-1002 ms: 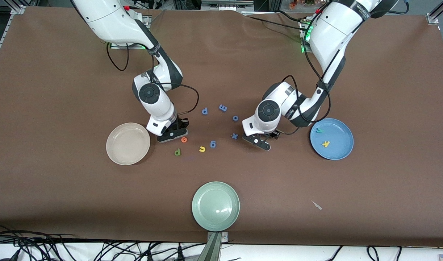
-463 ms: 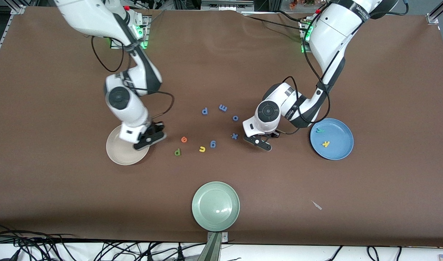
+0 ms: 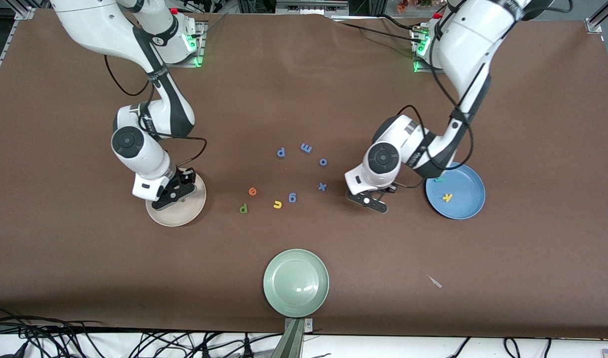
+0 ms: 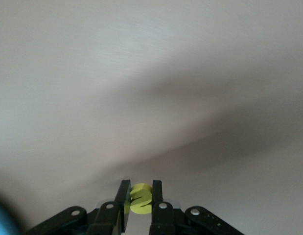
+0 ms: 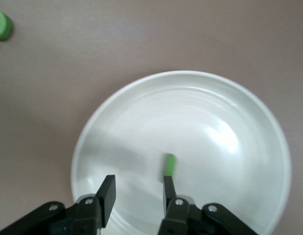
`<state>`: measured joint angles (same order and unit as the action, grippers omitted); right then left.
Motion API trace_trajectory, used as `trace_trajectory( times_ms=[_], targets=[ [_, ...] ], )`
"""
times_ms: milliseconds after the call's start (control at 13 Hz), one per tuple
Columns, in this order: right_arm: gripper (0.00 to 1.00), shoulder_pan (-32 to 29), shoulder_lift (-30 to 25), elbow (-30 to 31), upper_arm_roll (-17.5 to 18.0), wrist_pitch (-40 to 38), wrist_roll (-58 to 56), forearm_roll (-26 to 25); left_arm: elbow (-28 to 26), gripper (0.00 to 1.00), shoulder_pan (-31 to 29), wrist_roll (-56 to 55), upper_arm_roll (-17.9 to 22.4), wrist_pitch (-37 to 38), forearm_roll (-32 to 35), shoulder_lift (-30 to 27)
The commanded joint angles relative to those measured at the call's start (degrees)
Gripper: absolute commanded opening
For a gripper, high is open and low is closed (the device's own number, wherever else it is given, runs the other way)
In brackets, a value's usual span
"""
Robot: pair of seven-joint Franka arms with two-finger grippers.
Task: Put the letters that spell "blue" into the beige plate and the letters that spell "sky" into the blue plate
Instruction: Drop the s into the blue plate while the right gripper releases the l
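Note:
Next, my left gripper releases the yellow s in the blue plate [image 3: 455,174], next to the teal y.
My right gripper [image 3: 170,195] [image 5: 138,188] hangs open low over the beige plate [image 3: 177,221] [image 5: 229,122]. The green l [image 5: 169,165] lies in that plate just off one fingertip. Orange e [image 3: 252,191], green b [image 3: 243,209] [image 5: 2,24] and yellow u [image 3: 277,204] lie on the cloth between the plates. My left gripper [image 3: 367,200] [image 4: 140,196] is shut on the yellow s [image 4: 140,198], over the cloth between the blue x and the blue plate [image 3: 463,211]. Yellow k [image 3: 447,197] and teal y [image 3: 438,179] lie in the blue plate, the y partly hidden by the left arm.
Blue letters lie mid-table: p [image 3: 281,152], m [image 3: 306,147], o [image 3: 323,161], x [image 3: 322,187], g [image 3: 292,198]. A pale green plate [image 3: 296,282] sits near the front edge. A small pale scrap [image 3: 435,281] lies toward the left arm's end.
My right gripper swung from beside the orange e to over the beige plate and opened; the green l now lies there. My left gripper shut on the yellow s and shifted toward the blue plate.

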<state>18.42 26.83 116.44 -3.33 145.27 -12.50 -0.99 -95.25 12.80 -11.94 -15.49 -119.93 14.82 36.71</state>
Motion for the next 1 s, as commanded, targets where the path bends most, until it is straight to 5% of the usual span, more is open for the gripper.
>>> trace_trajectory(
  times_ms=[0, 308, 540, 617, 694, 771, 848, 925],
  targets=[
    [0.51, 0.8, 0.1, -2.4, 3.9, -0.3, 10.3, -0.2, -1.5, 0.1, -7.8, 9.5, -0.6, 4.8, 1.0, -5.1],
    [0.53, 4.4, 7.3, -13.5, 7.5, -3.5, 25.4, -0.2, -3.5, 0.13, -20.2, 26.3, -0.6, 9.9, -5.8, -6.1],
    [0.55, 9.3, 14.8, -20.4, 7.5, -3.0, 34.4, -0.8, -8.5, 0.14, -22.7, 29.1, -0.6, 9.9, -9.5, -6.0],
    [0.56, 10.7, 15.5, -20.6, 7.0, -1.9, 35.3, -0.9, -9.1, 0.22, -22.9, 29.3, -0.4, 10.0, -9.5, -5.8],
    [0.56, 11.2, 15.8, -20.5, 6.8, -0.5, 35.3, -0.9, -9.5, 0.41, -24.2, 29.9, -0.6, 10.9, -9.7, -5.5],
    [0.56, 11.2, 15.7, -20.3, 6.8, -0.5, 35.3, -0.9, -10.0, 0.77, -24.1, 29.9, -0.6, 12.2, -9.8, -5.5],
    [0.56, 11.2, 15.5, -19.9, 6.8, -0.6, 35.3, -0.9, -9.2, 1.0, -24.1, 30.1, -0.7, 13.7, -9.7, -5.9],
    [0.56, 11.2, 15.4, -19.8, 6.5, -0.7, 35.1, -1.0, -7.0, 1.0, -23.9, 30.1, -1.5, 16.6, -9.8, -6.2]
  ],
)
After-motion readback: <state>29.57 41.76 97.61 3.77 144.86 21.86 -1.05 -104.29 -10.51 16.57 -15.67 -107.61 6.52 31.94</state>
